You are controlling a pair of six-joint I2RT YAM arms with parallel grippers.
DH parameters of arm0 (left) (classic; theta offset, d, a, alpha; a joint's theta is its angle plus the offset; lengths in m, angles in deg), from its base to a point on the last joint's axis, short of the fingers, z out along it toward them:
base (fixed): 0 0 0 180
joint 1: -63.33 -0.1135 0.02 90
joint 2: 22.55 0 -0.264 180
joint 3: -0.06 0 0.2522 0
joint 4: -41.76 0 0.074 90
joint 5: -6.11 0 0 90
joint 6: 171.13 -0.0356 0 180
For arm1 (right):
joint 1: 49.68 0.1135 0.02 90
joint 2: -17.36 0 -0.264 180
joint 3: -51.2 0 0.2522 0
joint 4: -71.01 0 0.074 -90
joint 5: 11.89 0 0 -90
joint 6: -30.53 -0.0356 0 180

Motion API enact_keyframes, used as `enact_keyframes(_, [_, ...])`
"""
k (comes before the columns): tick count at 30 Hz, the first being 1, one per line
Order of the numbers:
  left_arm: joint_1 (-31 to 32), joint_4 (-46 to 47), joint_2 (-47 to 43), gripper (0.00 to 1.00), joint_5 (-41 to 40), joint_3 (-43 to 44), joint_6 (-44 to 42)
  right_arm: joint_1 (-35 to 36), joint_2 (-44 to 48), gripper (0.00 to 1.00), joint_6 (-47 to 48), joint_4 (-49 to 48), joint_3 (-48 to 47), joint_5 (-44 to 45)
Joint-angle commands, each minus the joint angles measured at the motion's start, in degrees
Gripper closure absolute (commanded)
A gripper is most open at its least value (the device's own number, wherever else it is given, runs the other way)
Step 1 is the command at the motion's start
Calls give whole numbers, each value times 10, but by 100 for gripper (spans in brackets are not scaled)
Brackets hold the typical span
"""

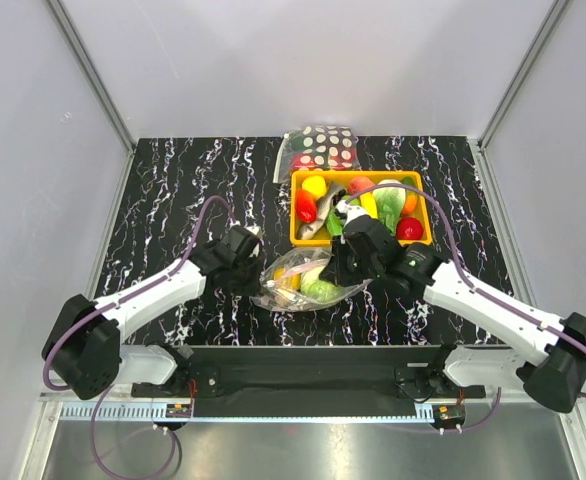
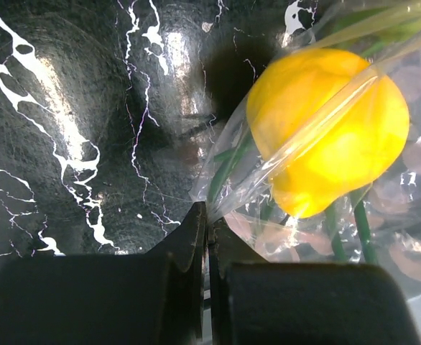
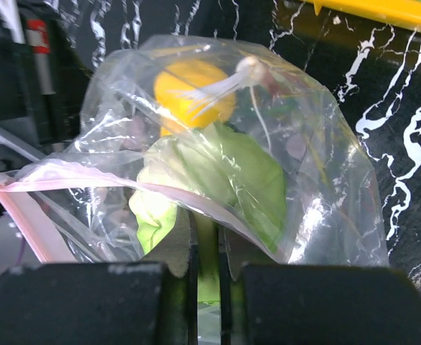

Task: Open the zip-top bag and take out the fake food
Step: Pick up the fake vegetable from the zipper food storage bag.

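My right gripper is going to let go of the light green leafy vegetable between the orange tray's yellow fruit and the peach [image 1: 332, 191].
The zip-top bag [image 1: 308, 282] lies crumpled just in front of the tray, its pink zip strip [image 3: 74, 175] parted towards my right wrist. Inside it are fake food pieces: a yellow fruit [image 2: 329, 136] and a light green leafy vegetable [image 3: 218, 172]. My left gripper [image 2: 209, 215] is shut on a fold of the bag's clear plastic at its left end [image 1: 256, 272]. My right gripper [image 3: 209, 219] sits at the bag's mouth [image 1: 335, 268], under the upper zip strip. It is shut on a thin green part of the leafy vegetable.
An orange tray [image 1: 298, 238] behind the bag holds several toy fruits and vegetables. A polka-dot bag [image 1: 320, 148] lies behind the tray at the table's far edge. Black marbled tabletop [image 1: 173, 190] stretches to the left.
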Motion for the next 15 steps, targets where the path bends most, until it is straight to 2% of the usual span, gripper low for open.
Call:
enact_keyframes(1, [-4,16,-10,100,-10,-6,4,-3,39,100,-30,-29,-8,-9])
enact_keyframes(7, [-3,34,-30,100,7,-28,27,-3,49,100,-49,-83,-27,-37])
enact_keyframes(15, [18,-11,-29,100,-50,35,39,-3,-18,100,-41,-78,-69,-69])
